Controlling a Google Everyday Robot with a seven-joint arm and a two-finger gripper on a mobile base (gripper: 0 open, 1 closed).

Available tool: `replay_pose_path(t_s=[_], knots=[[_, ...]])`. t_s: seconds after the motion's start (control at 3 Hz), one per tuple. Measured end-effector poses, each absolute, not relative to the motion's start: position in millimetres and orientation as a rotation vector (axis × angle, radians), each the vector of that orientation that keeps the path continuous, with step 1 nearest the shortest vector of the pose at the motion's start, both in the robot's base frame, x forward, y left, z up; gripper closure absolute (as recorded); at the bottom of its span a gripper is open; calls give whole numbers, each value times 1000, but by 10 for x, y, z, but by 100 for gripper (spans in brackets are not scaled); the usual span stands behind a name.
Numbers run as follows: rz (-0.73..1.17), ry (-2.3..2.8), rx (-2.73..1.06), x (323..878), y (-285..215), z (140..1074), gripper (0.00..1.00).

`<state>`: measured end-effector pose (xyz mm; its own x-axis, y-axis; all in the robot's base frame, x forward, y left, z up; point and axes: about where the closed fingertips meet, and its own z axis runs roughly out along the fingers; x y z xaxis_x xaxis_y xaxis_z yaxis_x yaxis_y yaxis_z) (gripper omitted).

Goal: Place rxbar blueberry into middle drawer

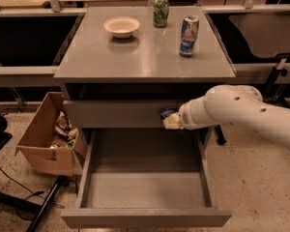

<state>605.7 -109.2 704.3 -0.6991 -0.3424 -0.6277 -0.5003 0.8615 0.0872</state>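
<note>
The rxbar blueberry will go on the bare drawer's bottom, between its centre and the drawer's side (pixel 165 177) nearest my arm.
The middle drawer (pixel 145 190) of the grey cabinet is pulled out wide, and its flat grey floor is bare. My white arm reaches in from the right. My gripper (pixel 170 119) hangs just above the drawer's back right part, in front of the shut upper drawer front (pixel 111 113). It is shut on the rxbar blueberry (pixel 166 112), a small dark-blue wrapper that sticks out at the fingertips. The bar is held in the air above the drawer.
On the cabinet top (pixel 135 57) stand a white bowl (pixel 122 26), a green can (pixel 160 9) and a blue-and-white can (pixel 188 35). An open cardboard box (pixel 46 139) with clutter sits on the floor to the left. Dark cables and a stand lie at the lower left.
</note>
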Motion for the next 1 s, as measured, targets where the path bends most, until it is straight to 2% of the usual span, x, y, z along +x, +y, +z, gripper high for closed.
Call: replay_pose_path(t_s=[0.33, 0.67, 1.0], knots=[[392, 2464, -633, 6038, -1000, 6652, 100], [572, 2497, -665, 5830, -935, 5626, 100], [681, 2496, -636, 5711, -1046, 4980, 100]])
